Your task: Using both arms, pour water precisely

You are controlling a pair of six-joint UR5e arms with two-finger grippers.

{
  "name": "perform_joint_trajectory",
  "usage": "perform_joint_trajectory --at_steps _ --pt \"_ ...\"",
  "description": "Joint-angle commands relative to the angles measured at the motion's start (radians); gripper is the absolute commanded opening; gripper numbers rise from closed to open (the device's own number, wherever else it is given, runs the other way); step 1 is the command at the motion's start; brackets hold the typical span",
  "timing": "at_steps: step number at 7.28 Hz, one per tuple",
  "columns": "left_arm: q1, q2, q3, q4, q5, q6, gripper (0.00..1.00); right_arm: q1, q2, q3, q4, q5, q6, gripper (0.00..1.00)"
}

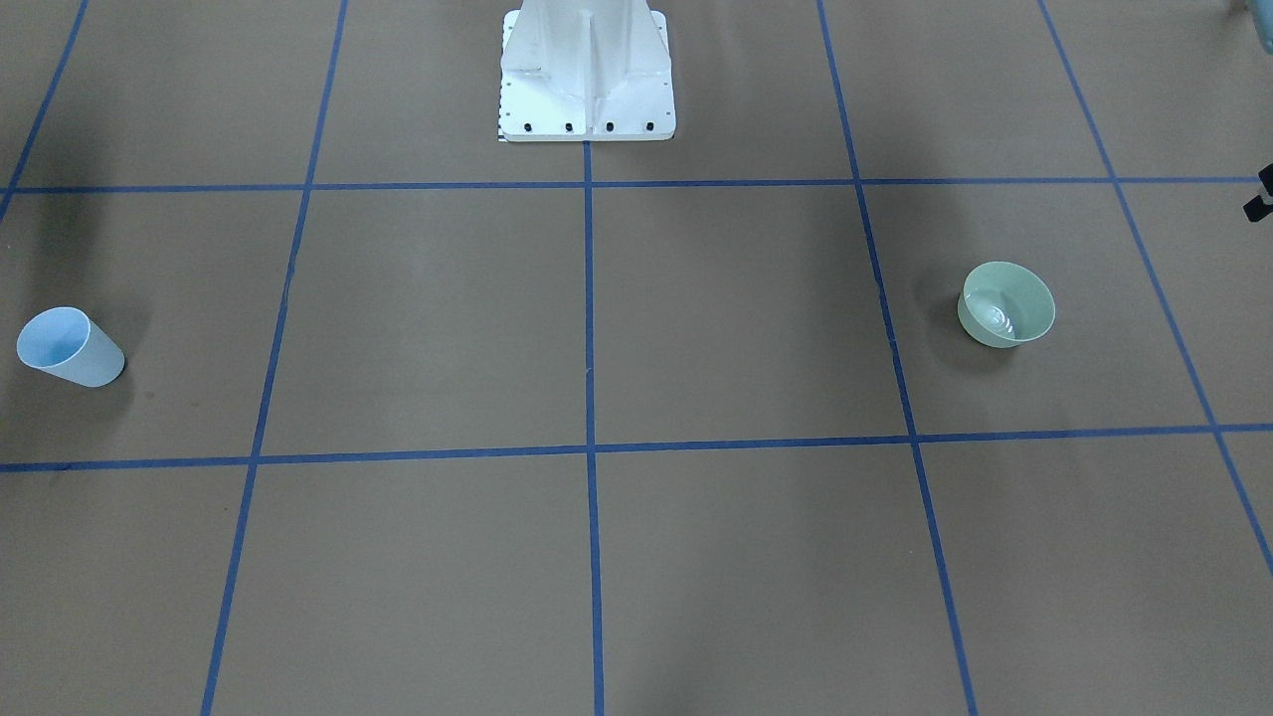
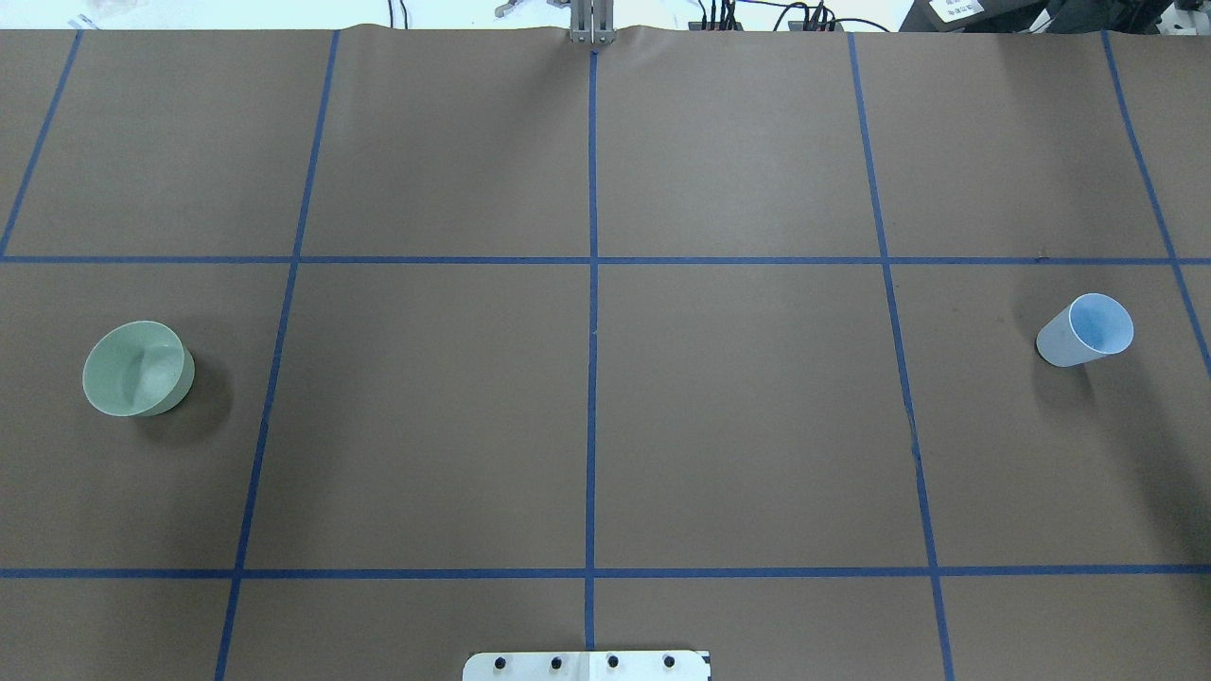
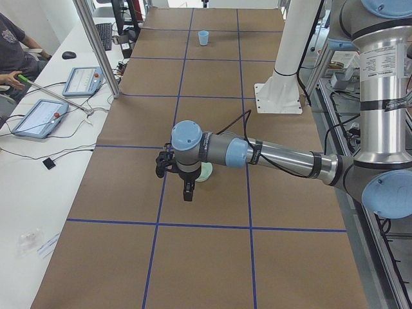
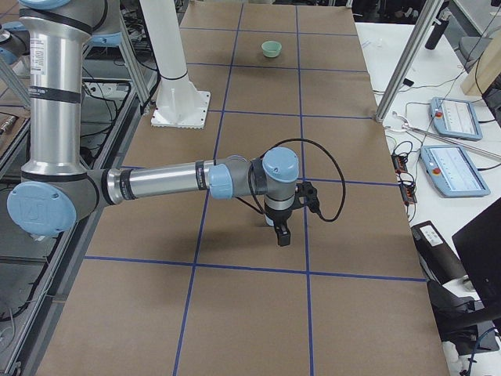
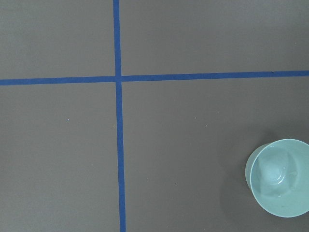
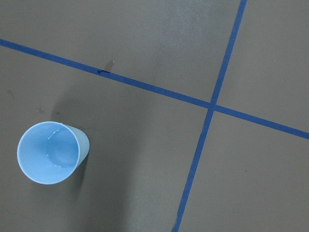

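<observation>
The robot's left gripper needs to next move to the pale green bowl and close on the bowl's rim (image 1: 1051, 306) (image 5: 251, 180), on the side farthest from the pale blue cup.
A pale green bowl (image 1: 980, 328) stands upright on the table on my left side; it also shows in the overhead view (image 2: 185, 380) and the left wrist view (image 5: 251, 170). Water (image 5: 283, 177) shows in it as a pale sheen with white glints. A pale blue cup (image 6: 83, 145) stands upright on my right side (image 2: 1055, 345), with faint white glints inside. My left gripper (image 3: 187, 190) hangs over the table beside the bowl. My right gripper (image 4: 282, 235) hangs near the cup, which my wrist hides in that view. I cannot tell whether either gripper is open or shut.
The white bolted pedestal (image 1: 587, 89) stands at the table's robot side. Blue tape lines (image 2: 592, 378) grid the brown table. An operators' bench with tablets (image 3: 38, 117) and a seated person (image 3: 11, 58) runs along the far side, behind metal posts (image 4: 401, 70).
</observation>
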Motion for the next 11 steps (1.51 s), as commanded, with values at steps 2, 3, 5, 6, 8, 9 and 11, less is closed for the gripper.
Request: perform_joint_trajectory --at_steps 2,3,5,6,8,9,11 --pt "0.001 0.010 0.002 -0.005 -0.008 0.004 1.00 -0.002 0.001 -0.008 0.001 0.000 0.002 1.00" --pt "0.001 0.010 0.002 -0.005 -0.008 0.002 1.00 -0.004 0.001 -0.008 0.001 0.000 0.002 1.00" --pt "0.001 0.010 0.002 -0.005 -0.008 0.001 1.00 -0.002 0.003 -0.008 0.001 0.000 0.003 1.00" --pt "0.001 0.010 0.002 -0.005 -0.008 0.002 1.00 -0.002 0.004 -0.007 0.001 0.000 0.003 1.00" --pt "0.001 0.008 -0.001 -0.007 -0.010 0.005 1.00 -0.004 0.006 -0.007 0.001 0.000 0.006 1.00" --pt "0.004 0.004 -0.001 -0.010 -0.011 0.002 1.00 -0.004 0.004 -0.007 0.001 0.000 0.005 1.00" --pt "0.063 -0.013 0.042 -0.118 -0.010 0.002 1.00 -0.004 0.007 0.001 0.001 0.001 0.005 1.00"
